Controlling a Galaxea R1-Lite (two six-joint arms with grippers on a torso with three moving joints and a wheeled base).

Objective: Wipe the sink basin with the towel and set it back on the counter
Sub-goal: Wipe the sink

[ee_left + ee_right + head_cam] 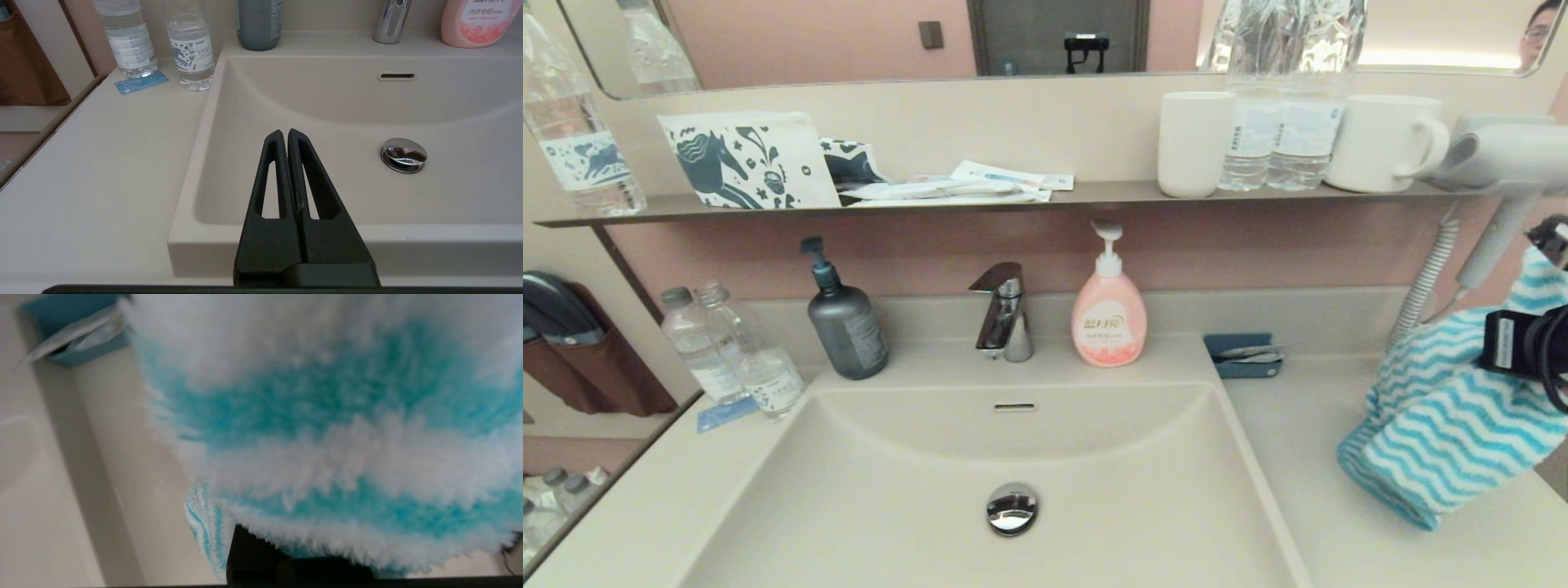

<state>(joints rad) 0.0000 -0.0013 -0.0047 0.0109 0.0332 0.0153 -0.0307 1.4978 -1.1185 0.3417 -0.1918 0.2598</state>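
Note:
Next, I set the zigzag towel, which hangs bunched over the counter now, with my right gripper on the beige counter (1451,474) beside the basin, below the hair dryer.
The turquoise and white zigzag towel (1445,416) hangs bunched at the far right, over the beige counter (1298,425), its lower end at or just above the surface. My right gripper (1507,347) is shut on the towel, and the fluffy cloth (327,416) covers its fingers in the right wrist view. The beige sink basin (890,506) lies to the left of it, with a chrome drain plug (1012,508) and an overflow slot (1014,406). My left gripper (284,132) is shut and empty above the basin's front rim (196,241), left of the plug (404,154).
Behind the basin stand a chrome faucet (1005,314), a grey pump bottle (845,322) and a pink soap bottle (1108,314). Two water bottles (735,351) stand at the left. A blue tray (1243,355) and a hair dryer (1494,163) are near the towel.

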